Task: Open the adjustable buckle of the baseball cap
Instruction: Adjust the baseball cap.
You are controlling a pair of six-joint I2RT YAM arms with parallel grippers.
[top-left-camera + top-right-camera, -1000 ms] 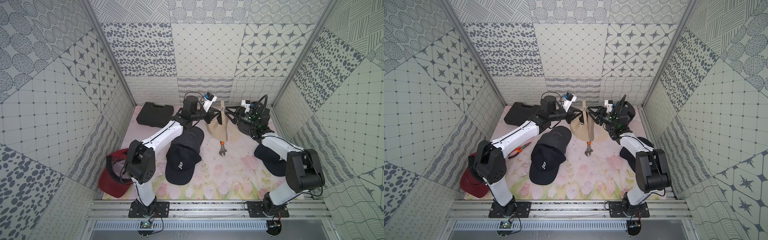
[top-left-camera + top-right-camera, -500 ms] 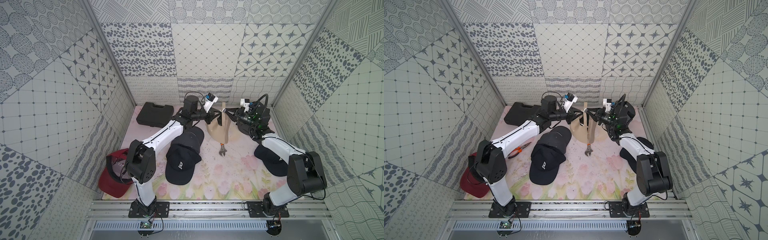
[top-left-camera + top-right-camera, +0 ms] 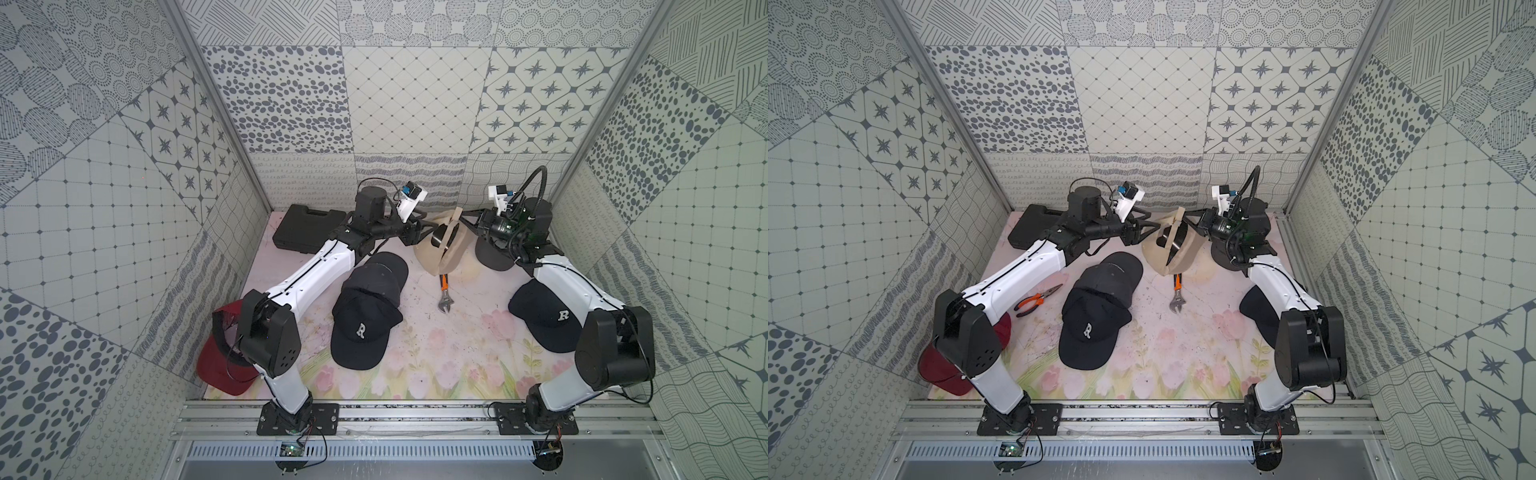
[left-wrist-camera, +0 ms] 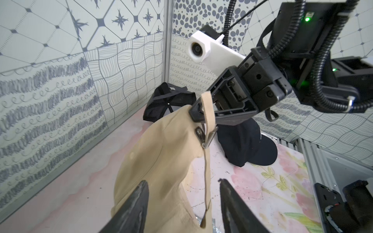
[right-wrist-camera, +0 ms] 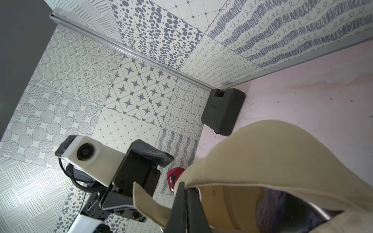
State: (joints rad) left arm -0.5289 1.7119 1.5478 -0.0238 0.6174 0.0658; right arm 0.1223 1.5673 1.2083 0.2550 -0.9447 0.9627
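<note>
The robot's right gripper holds the strap just above the buckle, away from the left gripper's fingertips, so it should hand the strap over and regrip below the buckle (image 4: 207, 170).
A tan baseball cap (image 3: 446, 251) (image 3: 1167, 253) hangs lifted at the back middle of the mat. My right gripper (image 5: 186, 185) (image 3: 463, 216) is shut on its back strap (image 4: 206, 109), just above the small metal buckle (image 4: 202, 134). The strap's loose tail (image 5: 147, 199) sticks out past the fingers. My left gripper (image 4: 182, 180) (image 3: 1152, 224) stands open on the cap's other side. The cap's crown (image 4: 157, 161) and the thin strap edge hang in front of its jaws, and neither is pinched.
A black tool case (image 3: 307, 228) lies at the back left. Black caps lie mid-mat (image 3: 365, 307), under the right arm (image 3: 544, 316) and behind it (image 3: 490, 253). A red cap (image 3: 220, 365) sits front left. A wrench (image 3: 444, 291) and pliers (image 3: 1038, 297) lie on the mat.
My right gripper went from open to shut on the strap. My left gripper, shut on the cap before, has opened and let go. The cap stays lifted.
</note>
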